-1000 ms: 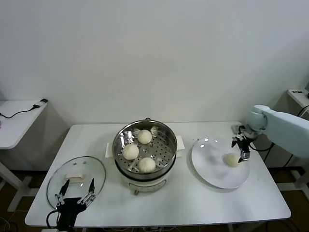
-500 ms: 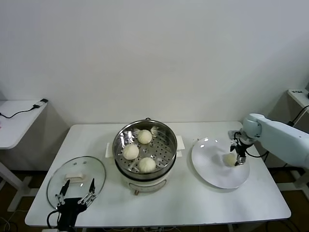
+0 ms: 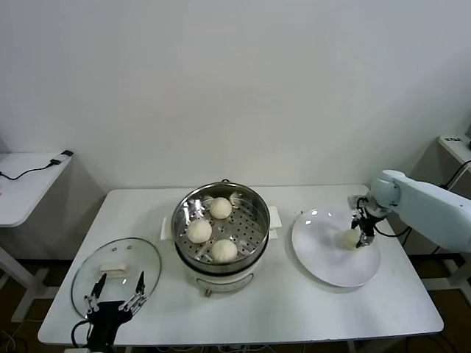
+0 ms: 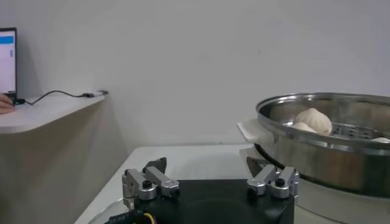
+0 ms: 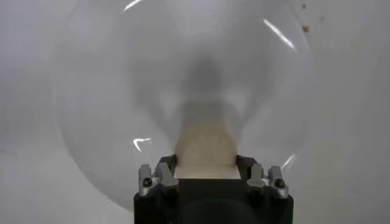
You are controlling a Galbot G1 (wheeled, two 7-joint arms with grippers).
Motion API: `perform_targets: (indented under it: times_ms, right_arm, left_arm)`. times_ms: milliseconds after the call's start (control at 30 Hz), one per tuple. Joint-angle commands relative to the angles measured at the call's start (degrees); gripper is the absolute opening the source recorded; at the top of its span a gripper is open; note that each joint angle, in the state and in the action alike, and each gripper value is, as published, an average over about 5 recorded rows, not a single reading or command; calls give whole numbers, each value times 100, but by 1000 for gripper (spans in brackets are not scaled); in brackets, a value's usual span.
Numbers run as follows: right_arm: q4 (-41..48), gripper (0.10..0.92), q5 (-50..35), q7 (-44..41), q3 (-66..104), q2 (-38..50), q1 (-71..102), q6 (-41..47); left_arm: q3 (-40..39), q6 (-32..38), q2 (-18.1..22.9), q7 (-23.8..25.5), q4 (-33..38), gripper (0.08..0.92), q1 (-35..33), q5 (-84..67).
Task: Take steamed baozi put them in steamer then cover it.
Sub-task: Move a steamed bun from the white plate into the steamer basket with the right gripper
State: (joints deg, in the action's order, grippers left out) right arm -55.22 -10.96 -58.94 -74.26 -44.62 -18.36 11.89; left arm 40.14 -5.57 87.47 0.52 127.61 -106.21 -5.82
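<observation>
Next, my right gripper lets go of the fourth baozi in the steamer's open space [image 3: 246, 224] on the side toward the white plate.
The steel steamer [image 3: 182, 218] on its cream cooker base stands mid-table and holds three baozi [image 3: 221, 207]. It also shows in the left wrist view [image 4: 329, 152], with a baozi [image 4: 314, 119] inside. The fourth baozi [image 3: 349, 238] is on the white plate [image 3: 331, 266] at the right. My right gripper [image 3: 360, 234] has its fingers against both sides of this baozi [image 5: 205, 149]. The glass cover [image 3: 131, 254] lies flat at the front left. My left gripper [image 3: 114, 292] is open and empty just in front of it [image 4: 210, 178].
A white side table [image 3: 22, 184] with a black cable stands to the left of the main table. Another surface [image 3: 456, 143] stands at the far right. The table's front edge runs just below my left gripper.
My right gripper has come down around the baozi on the plate and closed on it. The baozi has shifted slightly towards the steamer. The left arm has not moved.
</observation>
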Motion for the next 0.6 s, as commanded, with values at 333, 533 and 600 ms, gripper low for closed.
perform_targets:
  times_ms: [333,533,600]
  right_arm:
    - [-3227,662,-4368,8,-2358,-1114,-4987,1164]
    - [-3405,662,-4593,645,-1618,-2079,-4232,1753]
    - [-3314,662,-4502,847,-1543,-2367,-3903,1877]
  left_arm:
    - [-16,-31,-56,13,0,823,64,-4]
    - [-68,-34,-47,17,0,823,84,5]
    - [-91,-34,-35,20,0,823,88,13]
